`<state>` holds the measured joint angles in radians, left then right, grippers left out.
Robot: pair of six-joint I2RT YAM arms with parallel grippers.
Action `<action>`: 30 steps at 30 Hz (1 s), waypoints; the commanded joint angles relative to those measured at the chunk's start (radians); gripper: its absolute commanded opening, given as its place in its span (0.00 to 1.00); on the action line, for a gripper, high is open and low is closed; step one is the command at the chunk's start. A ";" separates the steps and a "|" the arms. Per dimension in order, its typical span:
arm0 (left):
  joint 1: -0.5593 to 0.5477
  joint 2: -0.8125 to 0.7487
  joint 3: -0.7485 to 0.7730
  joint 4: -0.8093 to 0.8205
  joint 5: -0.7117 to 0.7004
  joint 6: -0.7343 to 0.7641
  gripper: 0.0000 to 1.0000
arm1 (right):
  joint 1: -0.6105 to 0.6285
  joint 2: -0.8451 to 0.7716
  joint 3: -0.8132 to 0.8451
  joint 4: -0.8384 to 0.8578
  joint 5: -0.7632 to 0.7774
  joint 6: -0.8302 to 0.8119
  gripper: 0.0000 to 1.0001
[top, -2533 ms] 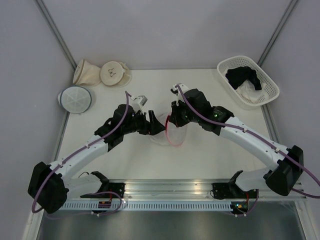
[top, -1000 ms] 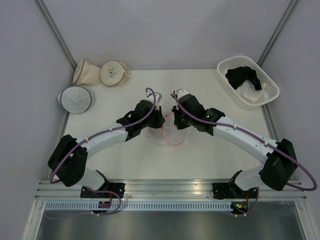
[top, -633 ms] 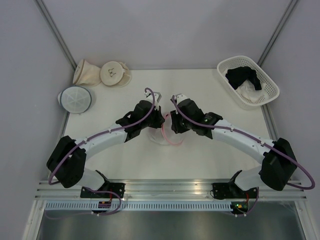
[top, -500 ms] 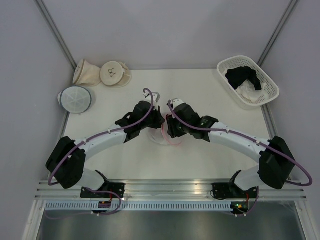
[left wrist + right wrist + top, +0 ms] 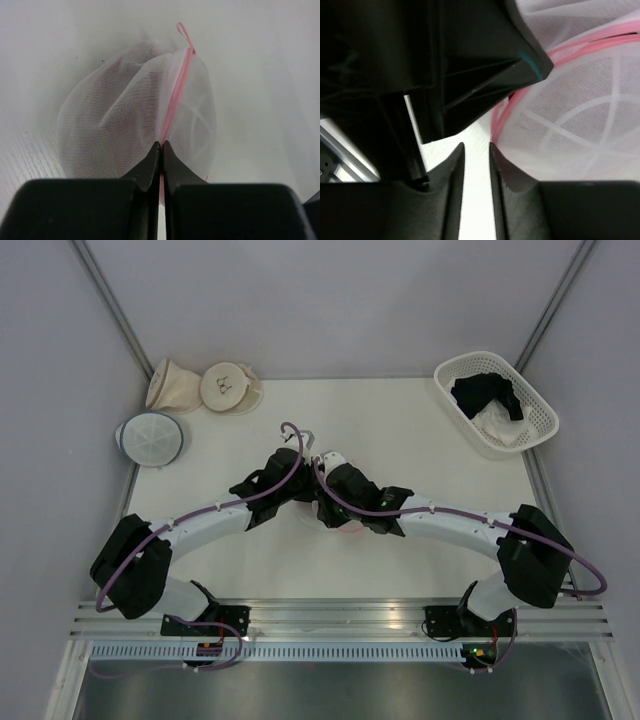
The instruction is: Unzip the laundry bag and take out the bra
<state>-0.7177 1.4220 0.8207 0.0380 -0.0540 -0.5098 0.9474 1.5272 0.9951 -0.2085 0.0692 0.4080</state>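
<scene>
The laundry bag's lid lies close against the pink rim in my left gripper, so first my right gripper needs to pinch the lid's edge [image 5: 503, 122] and pull it open.
The laundry bag [image 5: 125, 110], a white mesh dome with a pink rim [image 5: 175, 95], lies on the table in the left wrist view. My left gripper [image 5: 161, 144] is shut on the pink rim at the bag's near edge. In the top view both grippers meet over the bag [image 5: 352, 530] and hide most of it. My right gripper [image 5: 476, 146] is open a narrow way with only bare table between its fingers. It sits beside the bag's pink rim [image 5: 580, 50], close under the left gripper's black body [image 5: 470, 60]. The bra is hidden.
A white basket [image 5: 535, 405] at the back right holds a black garment [image 5: 487, 392] and a white cloth [image 5: 500, 425]. Two beige pouches [image 5: 175, 385] [image 5: 228, 387] and a mesh pouch with a grey-blue rim [image 5: 150, 437] lie at the back left.
The left jaws have closed on the bag's rim. The right gripper has opened and slid left across the bag, up against the left gripper.
</scene>
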 commanded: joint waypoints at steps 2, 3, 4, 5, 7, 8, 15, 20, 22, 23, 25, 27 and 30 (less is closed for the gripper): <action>-0.008 -0.051 -0.005 0.031 -0.003 -0.024 0.02 | -0.002 0.011 0.022 0.012 0.119 0.015 0.15; -0.008 -0.051 -0.006 0.031 -0.003 -0.026 0.02 | -0.002 0.007 0.020 0.006 0.130 0.015 0.09; -0.006 -0.051 -0.006 0.031 -0.004 -0.024 0.02 | -0.002 0.004 0.020 0.001 0.138 0.015 0.00; -0.008 -0.052 -0.006 0.028 -0.003 -0.022 0.02 | -0.001 0.001 0.023 -0.008 0.150 0.012 0.00; -0.006 -0.054 -0.009 0.026 -0.009 -0.021 0.02 | -0.001 -0.009 0.025 -0.020 0.162 0.008 0.00; -0.006 -0.055 -0.009 0.019 -0.012 -0.019 0.02 | -0.002 -0.012 0.025 -0.025 0.170 0.008 0.00; -0.006 -0.058 -0.003 0.008 -0.023 -0.012 0.02 | 0.001 -0.036 0.027 -0.045 0.163 -0.001 0.19; -0.006 -0.060 -0.008 0.008 -0.014 -0.012 0.02 | -0.001 -0.016 0.039 -0.075 0.225 -0.001 0.20; -0.006 -0.067 -0.011 0.007 -0.014 -0.010 0.02 | -0.001 -0.012 0.042 -0.084 0.224 -0.003 0.19; -0.006 -0.066 -0.012 0.007 -0.014 -0.010 0.02 | 0.001 -0.010 0.043 -0.083 0.228 -0.001 0.19; -0.006 -0.074 -0.015 0.007 -0.012 -0.013 0.02 | -0.001 -0.004 0.048 -0.081 0.237 0.000 0.20; -0.006 -0.078 -0.018 0.007 -0.006 -0.013 0.02 | 0.001 0.010 0.053 -0.092 0.248 -0.001 0.21; -0.006 -0.095 -0.026 0.005 -0.007 -0.012 0.02 | -0.001 0.017 0.060 -0.103 0.279 -0.003 0.12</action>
<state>-0.7200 1.3693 0.8074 0.0311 -0.0589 -0.5121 0.9463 1.5337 1.0126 -0.2989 0.2924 0.4088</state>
